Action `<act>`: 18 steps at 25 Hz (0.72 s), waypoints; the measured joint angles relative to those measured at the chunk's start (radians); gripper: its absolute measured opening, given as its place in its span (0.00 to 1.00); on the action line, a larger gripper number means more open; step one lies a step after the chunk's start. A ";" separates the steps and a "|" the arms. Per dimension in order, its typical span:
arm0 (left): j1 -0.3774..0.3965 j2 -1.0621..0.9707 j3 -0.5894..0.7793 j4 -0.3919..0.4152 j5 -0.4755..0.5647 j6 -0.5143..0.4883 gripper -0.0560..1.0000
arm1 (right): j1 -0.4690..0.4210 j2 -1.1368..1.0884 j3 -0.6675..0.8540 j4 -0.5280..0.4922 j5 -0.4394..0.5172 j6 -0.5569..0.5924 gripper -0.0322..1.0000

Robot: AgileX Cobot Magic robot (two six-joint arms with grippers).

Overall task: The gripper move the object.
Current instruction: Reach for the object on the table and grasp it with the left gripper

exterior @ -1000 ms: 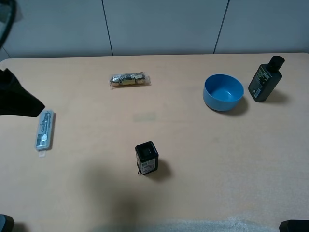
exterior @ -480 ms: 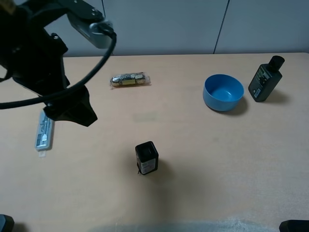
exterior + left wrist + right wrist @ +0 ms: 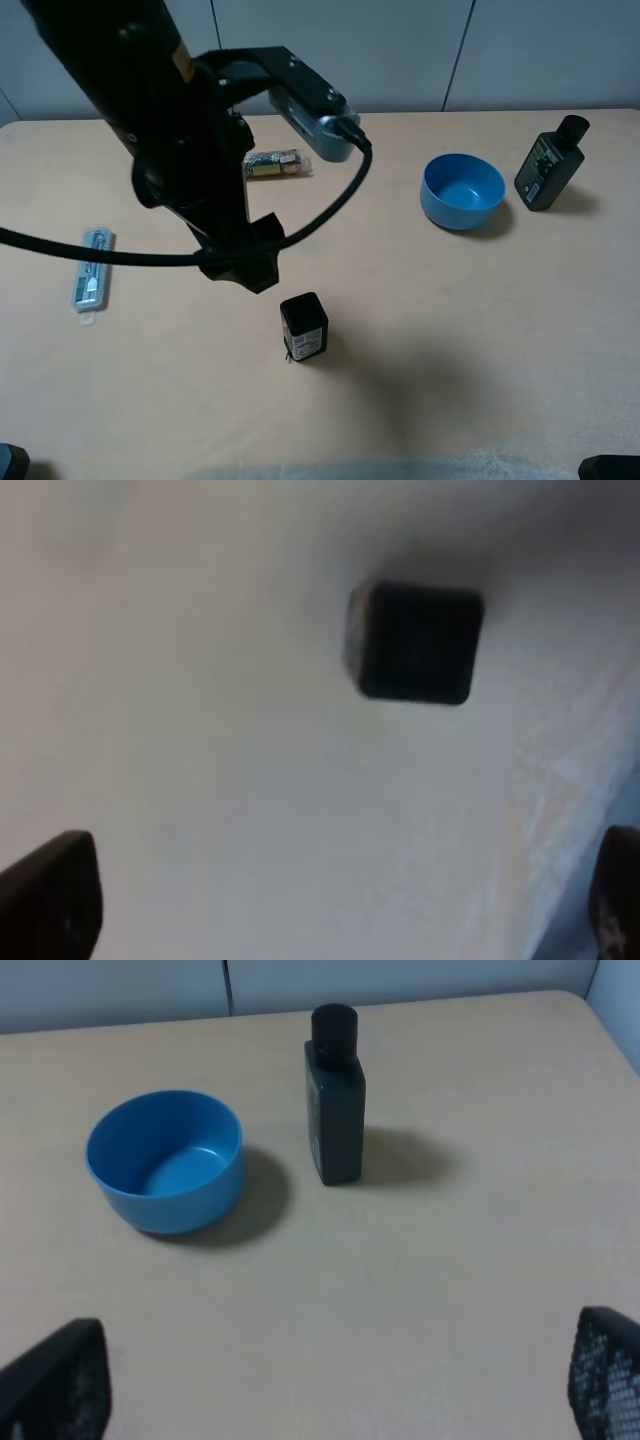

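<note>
The robot's left gripper needs to close on the opposite sides [image 3: 305, 330] [image 3: 418, 646] of the small black box, because that box is the object to move.
The object [image 3: 304, 327], a small black box with a white-and-red label, stands on the tan table [image 3: 450, 330] near the front middle. My left gripper [image 3: 244, 268], at the end of the bulky black arm with a grey block and looping cable, hovers just up-left of it, not touching. In the left wrist view the object [image 3: 418, 642] lies ahead of the open, empty gripper [image 3: 335, 910], whose fingertips [image 3: 50, 900] show at the picture's corners. My right gripper [image 3: 330, 1390] is open and empty.
A blue bowl [image 3: 462, 190] and a taller dark bottle [image 3: 548, 165] stand at the back right; both show in the right wrist view, bowl [image 3: 165, 1172] and bottle [image 3: 335, 1095]. A clear blister pack [image 3: 90, 268] lies at the left. A wrapped metal item [image 3: 272, 164] lies behind the arm.
My left arm has swung in from the left edge toward the table's middle and now hangs close to the object. The object and other things have not moved.
</note>
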 joint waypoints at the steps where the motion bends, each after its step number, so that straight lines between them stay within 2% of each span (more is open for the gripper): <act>1: -0.009 0.013 -0.004 0.000 -0.002 0.000 0.99 | 0.000 0.000 0.000 0.000 0.000 0.000 0.70; 10: -0.087 0.113 -0.009 0.020 -0.034 0.009 0.99 | 0.000 0.000 0.000 0.000 0.000 0.000 0.70; 18: -0.102 0.189 -0.009 0.034 -0.088 0.012 0.99 | 0.000 0.000 0.000 0.000 0.000 0.000 0.70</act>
